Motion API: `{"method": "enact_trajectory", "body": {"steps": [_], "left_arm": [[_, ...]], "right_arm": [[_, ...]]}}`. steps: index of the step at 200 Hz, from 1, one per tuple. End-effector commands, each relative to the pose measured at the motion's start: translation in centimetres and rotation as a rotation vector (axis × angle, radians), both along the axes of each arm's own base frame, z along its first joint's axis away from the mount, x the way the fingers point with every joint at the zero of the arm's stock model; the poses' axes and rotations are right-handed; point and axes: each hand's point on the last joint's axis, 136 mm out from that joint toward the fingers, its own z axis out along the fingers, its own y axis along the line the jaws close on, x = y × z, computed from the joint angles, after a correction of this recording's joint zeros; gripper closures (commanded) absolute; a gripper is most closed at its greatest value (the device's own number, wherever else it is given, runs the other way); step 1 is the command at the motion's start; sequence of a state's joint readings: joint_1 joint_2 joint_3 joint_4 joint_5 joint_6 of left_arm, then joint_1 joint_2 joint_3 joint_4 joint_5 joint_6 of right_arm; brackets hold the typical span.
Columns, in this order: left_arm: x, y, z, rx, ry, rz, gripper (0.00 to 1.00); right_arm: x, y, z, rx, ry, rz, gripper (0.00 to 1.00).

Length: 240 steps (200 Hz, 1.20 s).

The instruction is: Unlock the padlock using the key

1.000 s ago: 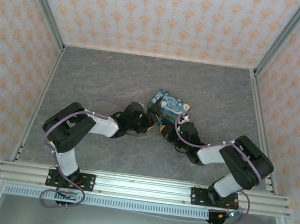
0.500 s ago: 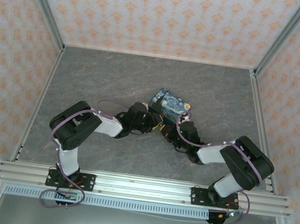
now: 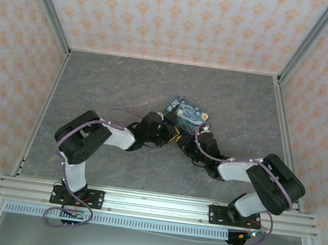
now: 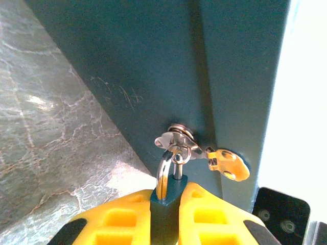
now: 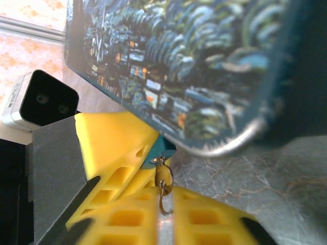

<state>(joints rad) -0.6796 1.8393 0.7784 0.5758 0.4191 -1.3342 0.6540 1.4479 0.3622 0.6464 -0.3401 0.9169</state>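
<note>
The shackle's legs still sit in the padlock, so my right gripper should open, rotate its wrist back and retake the key (image 5: 163,176) to turn it further.
The teal-blue padlock (image 4: 164,220) hangs by its silvery shackle (image 4: 162,174) from the hasp on the side of the dark blue box (image 4: 153,61). My left gripper (image 4: 166,203) is shut on the lock body, one yellow finger on each side. From the other side, my right gripper (image 5: 164,203) is opening around a small brass key (image 5: 163,177) with a wire ring. The key is in the keyhole on the underside of the padlock (image 5: 165,148). In the top view the left gripper (image 3: 168,136) and right gripper (image 3: 184,144) meet at the box's near edge.
The box (image 3: 187,114) with its swirl painting print lies mid-table and looms over the right gripper. A gold latch plate (image 4: 228,163) sits beside the hasp. Grey marble tabletop (image 3: 114,86) surrounds the box; patterned walls enclose the cell.
The left arm has pushed right, bringing its gripper in against the box's near edge. The right arm's elbow has shifted slightly right; its gripper stays by the lock.
</note>
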Motion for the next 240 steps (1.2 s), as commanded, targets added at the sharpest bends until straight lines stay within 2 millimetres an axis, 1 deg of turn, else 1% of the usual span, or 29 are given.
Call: {"method": "enact_trajectory", "body": {"steps": [1, 14, 33, 37, 39, 46, 64, 78, 99, 120, 142, 158, 170, 196, 215, 240], "left_arm": [[0.0, 0.2, 1.1, 0.031, -0.014, -0.001, 1.00], [0.0, 0.2, 1.6, 0.027, -0.014, 0.002, 1.00], [0.0, 0.3, 2.1, 0.025, 0.011, 0.013, 1.00], [0.0, 0.3, 2.3, 0.024, 0.016, 0.016, 1.00], [-0.1, 0.3, 2.3, 0.023, 0.019, 0.016, 1.00], [-0.1, 0.3, 2.5, 0.024, 0.031, 0.020, 1.00], [-0.2, 0.2, 3.1, 0.020, 0.050, 0.025, 1.00], [-0.2, 0.2, 3.6, 0.018, 0.066, 0.027, 1.00], [-0.3, 0.0, 4.3, 0.011, 0.085, 0.023, 1.00], [-0.4, 0.0, 4.7, -0.001, 0.106, 0.027, 1.00], [-0.5, -0.1, 4.8, -0.017, 0.125, 0.031, 1.00], [-0.4, -0.1, 5.1, -0.029, 0.128, 0.032, 1.00], [-0.4, -0.2, 5.3, -0.036, 0.129, 0.029, 1.00], [-0.3, -0.5, 5.8, -0.044, 0.123, 0.015, 1.00], [-0.2, -0.3, 5.9, -0.047, 0.121, 0.017, 1.00], [-0.2, -0.8, 6.3, -0.065, 0.117, 0.000, 1.00]], "right_arm": [[0.2, -1.3, 1.3, -0.106, -0.080, -0.004, 0.68], [0.0, -2.1, 1.6, -0.169, -0.114, -0.001, 0.59], [-0.3, -3.4, 2.6, -0.271, -0.184, 0.023, 0.49], [-0.4, -3.6, 2.4, -0.306, -0.193, 0.039, 0.47], [-0.4, -3.7, 3.1, -0.307, -0.213, 0.042, 0.47], [-0.6, -3.9, 3.8, -0.347, -0.261, 0.070, 0.45], [-1.0, -4.2, 5.5, -0.432, -0.391, 0.152, 0.43], [-1.5, -4.0, 6.7, -0.490, -0.503, 0.232, 0.43], [-2.0, -3.7, 8.0, -0.553, -0.645, 0.320, 0.46], [-2.4, -3.6, 8.7, -0.623, -0.765, 0.378, 0.47], [-3.1, -2.8, 8.7, -0.730, -0.882, 0.466, 0.48], [-3.4, -2.2, 8.0, -0.847, -0.951, 0.536, 0.48], [-3.3, -2.1, 7.9, -0.919, -0.981, 0.552, 0.48], [-2.9, -1.9, 6.8, -1.091, -1.018, 0.621, 0.47], [-2.8, -1.8, 6.4, -1.182, -1.048, 0.664, 0.47], [-2.6, -1.8, 5.4, -1.310, -1.086, 0.732, 0.45]]}}
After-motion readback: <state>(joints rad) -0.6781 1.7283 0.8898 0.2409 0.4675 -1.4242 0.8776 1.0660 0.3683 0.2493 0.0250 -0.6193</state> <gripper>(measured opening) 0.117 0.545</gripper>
